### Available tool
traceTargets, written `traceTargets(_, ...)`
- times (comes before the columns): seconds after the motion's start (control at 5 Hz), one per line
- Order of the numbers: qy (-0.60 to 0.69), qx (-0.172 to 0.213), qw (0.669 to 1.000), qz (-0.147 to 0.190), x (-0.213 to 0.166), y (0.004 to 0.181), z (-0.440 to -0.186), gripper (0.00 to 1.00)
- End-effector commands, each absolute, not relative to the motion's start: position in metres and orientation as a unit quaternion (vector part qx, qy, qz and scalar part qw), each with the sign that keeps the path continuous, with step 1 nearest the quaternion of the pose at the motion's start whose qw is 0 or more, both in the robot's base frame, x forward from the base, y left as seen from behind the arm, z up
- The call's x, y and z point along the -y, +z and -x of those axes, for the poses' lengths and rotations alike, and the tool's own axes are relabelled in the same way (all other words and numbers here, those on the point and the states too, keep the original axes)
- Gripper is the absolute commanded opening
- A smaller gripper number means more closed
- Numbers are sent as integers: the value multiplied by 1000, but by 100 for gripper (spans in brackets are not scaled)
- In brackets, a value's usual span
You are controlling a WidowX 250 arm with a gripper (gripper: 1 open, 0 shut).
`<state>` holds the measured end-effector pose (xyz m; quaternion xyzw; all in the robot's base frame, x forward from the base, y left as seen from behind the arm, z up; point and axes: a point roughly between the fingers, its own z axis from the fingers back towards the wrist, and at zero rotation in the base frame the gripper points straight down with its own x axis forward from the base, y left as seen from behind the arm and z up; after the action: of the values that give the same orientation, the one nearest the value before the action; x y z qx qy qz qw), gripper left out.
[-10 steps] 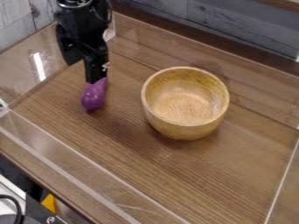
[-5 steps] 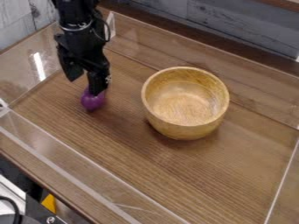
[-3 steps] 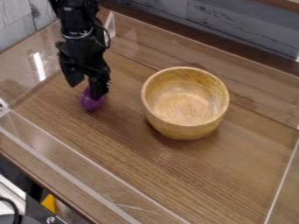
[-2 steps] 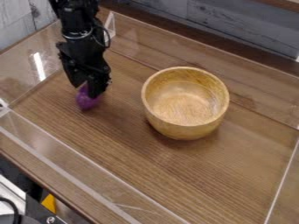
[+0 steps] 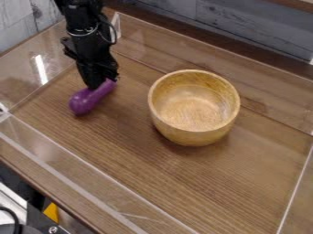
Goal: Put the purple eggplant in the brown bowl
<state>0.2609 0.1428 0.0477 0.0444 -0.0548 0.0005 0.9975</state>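
Note:
My gripper's fingers are only at the far end of the purple eggplant. Next, I open, lift clear and grab the eggplant closer to its middle (image 5: 91, 97).
The purple eggplant (image 5: 86, 99) lies on the wooden table, left of the brown bowl (image 5: 195, 133), with its rounded end pointing to the lower left. My gripper (image 5: 102, 80) points straight down over its upper right end, but the eggplant has slipped out of its black fingers. The eggplant still touches the table. The bowl stands upright about a bowl's width to the right, with nothing inside it.
The table (image 5: 159, 183) is a dark wood surface inside a clear plastic enclosure whose low walls (image 5: 37, 69) run along the left, front and right edges. A grey plank wall (image 5: 244, 23) stands behind.
The gripper came down over the eggplant with its fingers apart, then shut on it. The eggplant, partly hidden under the fingers before, now sticks out to the lower left.

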Motion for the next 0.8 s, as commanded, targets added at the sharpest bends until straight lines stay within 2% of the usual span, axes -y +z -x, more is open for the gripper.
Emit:
traceTargets(0.0,0,56,997,-50,-143,45,-262,0)
traceTargets(0.4,-1,53,997,-56,-141,38,-262,0)
traceTargets(0.6,3,55,997,-50,-136,50,-261,0)
